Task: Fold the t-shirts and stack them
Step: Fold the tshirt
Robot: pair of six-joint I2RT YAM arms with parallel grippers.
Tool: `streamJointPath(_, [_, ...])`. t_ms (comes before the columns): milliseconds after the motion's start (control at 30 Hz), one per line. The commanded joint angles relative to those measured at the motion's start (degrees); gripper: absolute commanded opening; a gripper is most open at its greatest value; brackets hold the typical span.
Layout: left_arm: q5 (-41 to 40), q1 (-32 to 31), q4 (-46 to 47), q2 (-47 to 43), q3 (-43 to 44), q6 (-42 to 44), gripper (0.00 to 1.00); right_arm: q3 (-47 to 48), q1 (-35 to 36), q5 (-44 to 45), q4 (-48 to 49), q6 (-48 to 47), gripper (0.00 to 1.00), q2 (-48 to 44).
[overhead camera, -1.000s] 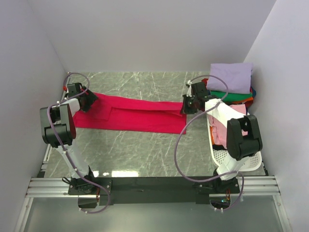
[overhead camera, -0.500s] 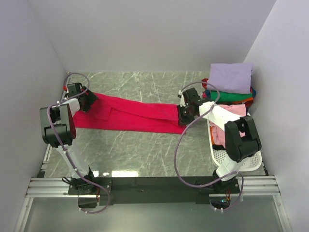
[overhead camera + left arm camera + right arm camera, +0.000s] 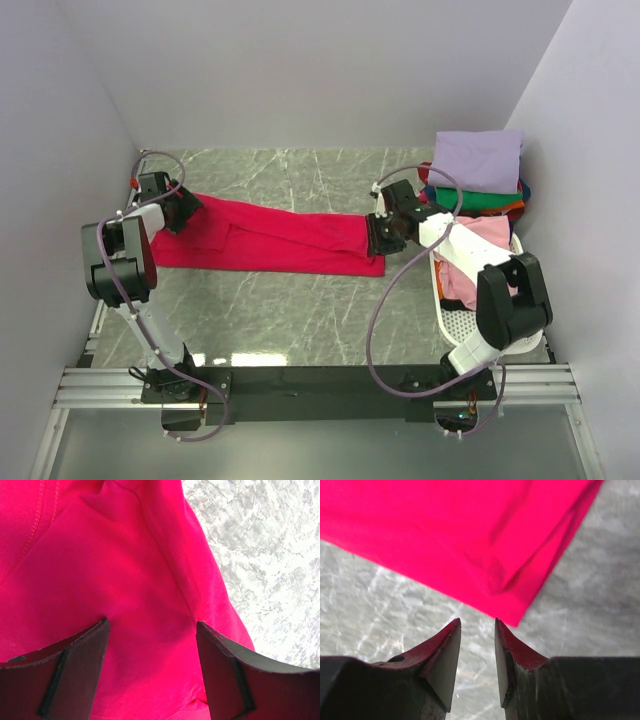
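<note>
The red t-shirt's top corner is short of the bottom layer's edge nearest my base, so I will pinch the top layer (image 3: 512,555) farther outward with my right gripper and pull it toward my base.
The large crimson-red t-shirt (image 3: 270,240) lies on the marble table as a long folded strip running left to right. My left gripper (image 3: 185,212) stands open over its left end; in the left wrist view its gripper (image 3: 151,625) has wide-apart fingers with red cloth (image 3: 100,555) lying flat under them. My right gripper (image 3: 378,240) is at the strip's right end. In the right wrist view that gripper (image 3: 477,622) is open with nothing between its tips, and the shirt's corner (image 3: 515,615) lies just beyond them. Folded lavender (image 3: 478,160) and green (image 3: 480,197) t-shirts are stacked at the back right.
A white perforated basket (image 3: 500,335) stands at the right edge with a pink t-shirt (image 3: 468,280) in it. White walls close in the table on the left, back and right. Bare marble (image 3: 280,310) stretches in front of the red strip.
My right gripper has opened and let go of the red shirt's right end, which now lies flat on the table. The left arm has not moved.
</note>
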Motion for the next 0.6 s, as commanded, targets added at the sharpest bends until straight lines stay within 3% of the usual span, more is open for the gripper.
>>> streamJointPath(0, [-0.51, 0.38, -1.61, -2.01, -0.76, 1.13, 0.77, 3.72, 0.26, -1.49, 5.60, 0.63, 0.41, 3.81])
streamJointPath(300, [0.02, 0.38, -1.62, -1.65, -0.67, 1.31, 0.77, 7.95, 0.26, -2.02, 8.51, -3.32, 0.42, 12.69])
streamJointPath(567, [0.37, 0.38, -1.44, -1.04, -0.40, 1.48, 0.77, 6.46, 0.26, -3.86, 8.78, -6.22, 0.42, 13.94])
